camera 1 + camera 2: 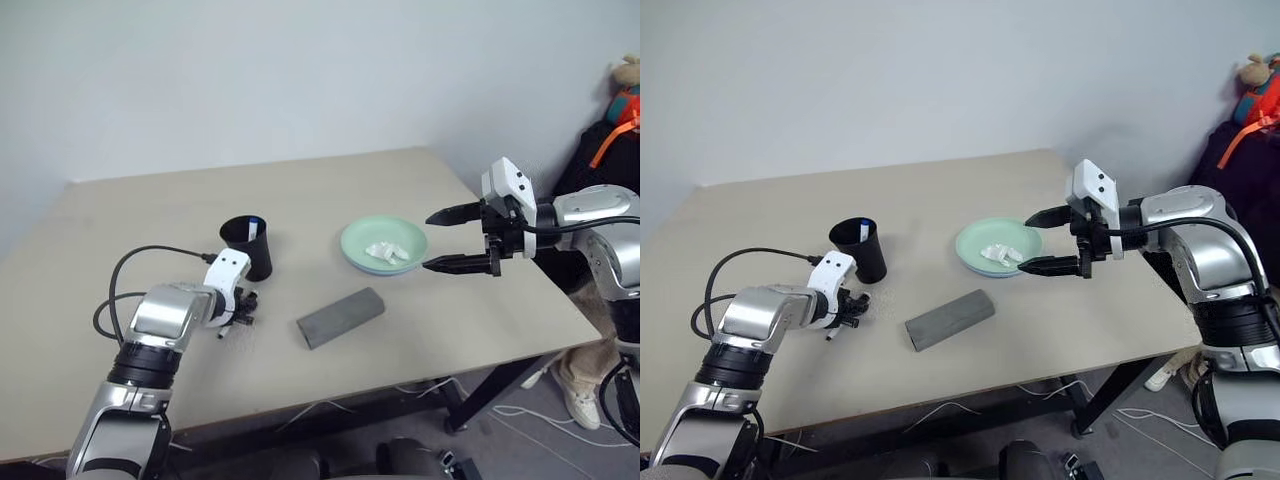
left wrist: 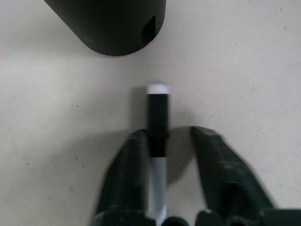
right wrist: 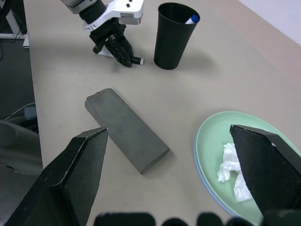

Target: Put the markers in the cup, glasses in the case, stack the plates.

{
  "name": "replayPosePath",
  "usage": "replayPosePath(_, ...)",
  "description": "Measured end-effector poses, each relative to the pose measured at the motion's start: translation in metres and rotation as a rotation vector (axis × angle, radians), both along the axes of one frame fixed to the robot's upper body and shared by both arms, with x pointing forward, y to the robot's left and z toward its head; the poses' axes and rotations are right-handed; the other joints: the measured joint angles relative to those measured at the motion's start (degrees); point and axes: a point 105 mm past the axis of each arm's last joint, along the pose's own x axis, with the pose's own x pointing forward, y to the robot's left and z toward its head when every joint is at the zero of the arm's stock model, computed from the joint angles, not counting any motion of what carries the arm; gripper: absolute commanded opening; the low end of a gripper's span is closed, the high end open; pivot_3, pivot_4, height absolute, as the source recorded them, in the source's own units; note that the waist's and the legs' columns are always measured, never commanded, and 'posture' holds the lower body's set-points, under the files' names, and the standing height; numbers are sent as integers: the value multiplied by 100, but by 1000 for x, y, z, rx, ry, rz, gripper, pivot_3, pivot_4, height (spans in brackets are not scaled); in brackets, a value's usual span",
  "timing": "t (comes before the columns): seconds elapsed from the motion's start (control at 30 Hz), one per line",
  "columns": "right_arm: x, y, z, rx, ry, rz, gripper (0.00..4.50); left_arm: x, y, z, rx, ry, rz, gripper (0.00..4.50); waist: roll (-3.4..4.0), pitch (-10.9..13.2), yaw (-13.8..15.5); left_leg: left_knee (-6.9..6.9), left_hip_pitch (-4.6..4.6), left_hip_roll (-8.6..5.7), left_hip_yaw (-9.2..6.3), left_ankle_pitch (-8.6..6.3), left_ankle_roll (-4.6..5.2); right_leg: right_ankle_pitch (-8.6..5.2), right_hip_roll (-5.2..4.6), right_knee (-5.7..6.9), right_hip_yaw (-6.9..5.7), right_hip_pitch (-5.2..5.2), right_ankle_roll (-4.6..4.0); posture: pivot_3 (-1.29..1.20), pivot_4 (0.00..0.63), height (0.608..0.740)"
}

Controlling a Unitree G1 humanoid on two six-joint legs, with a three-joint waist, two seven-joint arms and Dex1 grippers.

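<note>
Next, I release the white marker from my left gripper inside the black cup (image 1: 246, 232), beside the blue-capped marker.
A white marker with a black cap (image 2: 157, 117) lies on the table just in front of the black cup (image 1: 247, 245). My left gripper (image 2: 169, 133) is down over it. One finger touches the marker and the other stands a little apart from it. A blue-capped marker (image 3: 192, 19) stands inside the cup. The grey case (image 1: 340, 316) lies closed at mid-table. The mint green plate (image 1: 362, 236) rests on a light blue plate whose rim (image 3: 205, 186) peeks out beneath. My right gripper (image 1: 428, 241) hovers wide open beside the plates. The glasses are out of view.
A crumpled white tissue (image 1: 387, 251) lies on the green plate. The beige table (image 1: 470, 320) ends close behind my right arm, with cables on the floor below. A dark bag with a stuffed toy (image 1: 625, 100) sits off the table's right side.
</note>
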Motion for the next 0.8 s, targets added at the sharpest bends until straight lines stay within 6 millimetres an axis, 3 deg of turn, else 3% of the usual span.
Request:
replayPosePath(0.07, 0, 0, 0, 0, -1, 0, 4500, -1, 2, 0, 10, 1, 7, 114, 0, 0, -45, -1, 3, 0, -2, 0, 0, 0, 0, 0, -2, -1, 0, 0, 0, 727)
replayPosePath(0.33, 1, 0, 0, 2, -3, -6, 4500, -7, 9, 11, -9, -64, -43, 114, -4, 2, -43, -1, -5, -1, -1, -1, -2, 0, -1, -1, 0, -18, 0, 0, 0, 727)
replayPosePath(0.47, 1, 2, 0, 8, -4, -3, 4500, -7, 14, 43, -41, -183, -129, 114, -8, 4, -36, -4, -12, -6, -3, -5, -9, 0, -7, -6, 1, -22, -1, 0, 0, 727)
replayPosePath(0.63, 2, 2, -1, 14, -2, -1, 4500, -13, 3, 94, -164, -329, -269, 114, -6, 4, -37, -4, -15, -8, 0, -8, -12, -1, -19, -15, 2, -19, 0, 0, 0, 727)
replayPosePath(0.8, 3, 3, 0, 18, -4, 4, 4500, -18, -10, 107, -235, -360, -338, 114, -8, 5, -40, -2, -14, -11, 0, -7, -12, -1, -13, -14, 1, -17, 0, 0, 0, 727)
